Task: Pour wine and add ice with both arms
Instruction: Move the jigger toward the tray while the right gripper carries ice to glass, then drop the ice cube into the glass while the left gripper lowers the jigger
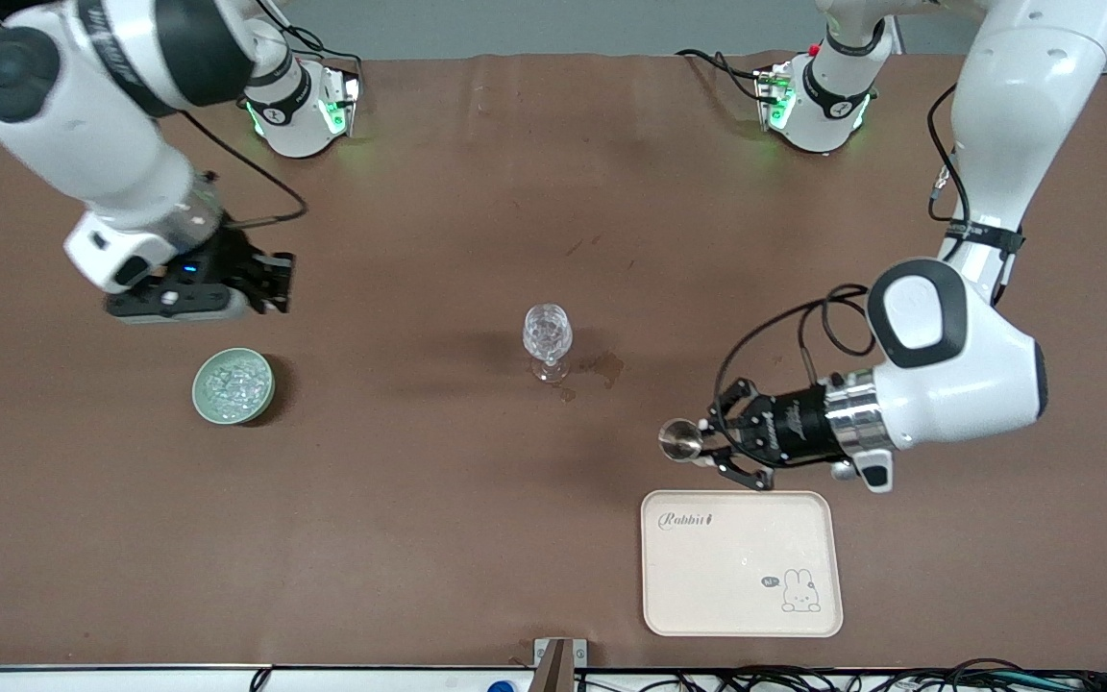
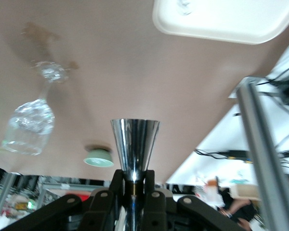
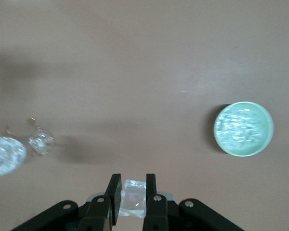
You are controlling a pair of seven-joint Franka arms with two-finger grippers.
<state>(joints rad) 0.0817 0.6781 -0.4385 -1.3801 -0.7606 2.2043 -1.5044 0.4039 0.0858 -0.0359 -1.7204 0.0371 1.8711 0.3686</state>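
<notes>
I should let go of the steel jigger with my left gripper on the beige tray (image 1: 760,519) beside the Rabbit lettering, behind the rabbit print.
A clear stemmed glass (image 1: 547,338) stands upright at the table's middle, also seen in the left wrist view (image 2: 29,126) and the right wrist view (image 3: 5,155). The pale green bowl (image 1: 233,385) (image 3: 243,128) holds several chunks of ice (image 1: 232,383). My right gripper (image 1: 270,281) (image 3: 133,185) hangs over the table beside the bowl, shut on one clear ice cube (image 3: 133,198). My left gripper (image 1: 707,444) (image 2: 134,175) is shut on the waist of a steel jigger (image 1: 682,440) (image 2: 134,142), held over the table just beside the tray. No wine shows.
A beige tray (image 1: 741,562) (image 2: 221,24) with a rabbit print lies near the front edge toward the left arm's end. A dark wet stain (image 1: 603,366) marks the table next to the glass's foot. Cables (image 1: 256,173) trail by the right arm's base.
</notes>
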